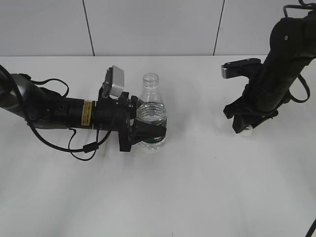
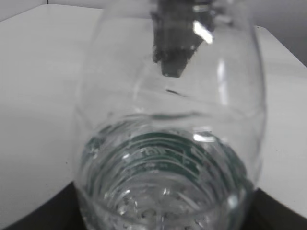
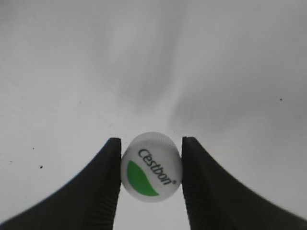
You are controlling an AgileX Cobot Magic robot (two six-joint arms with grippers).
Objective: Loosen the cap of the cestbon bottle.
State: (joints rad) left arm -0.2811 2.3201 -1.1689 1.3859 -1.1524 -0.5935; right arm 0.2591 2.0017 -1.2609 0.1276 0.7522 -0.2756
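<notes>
The robot's right gripper will release the white cap on the bare white table (image 1: 237,132), close beneath its fingertips, apart from the bottle.
The clear cestbon bottle (image 1: 151,116) stands upright on the white table, its threaded neck open with no cap on it. My left gripper (image 1: 148,132) is shut on the bottle's lower body at the dark green label. The left wrist view shows the bottle (image 2: 168,143) very close, filling the frame. The white cap (image 3: 151,166), printed with a green half and "Cestbon", sits between the two fingers of my right gripper (image 3: 151,167), which is shut on it. In the exterior view the cap (image 1: 245,130) shows at the right gripper's tip, low over the table at the right.
The white table (image 1: 197,187) runs to a white panelled wall at the back. A black cable (image 1: 81,148) loops on the table below the left arm. The right arm stands at the far right.
</notes>
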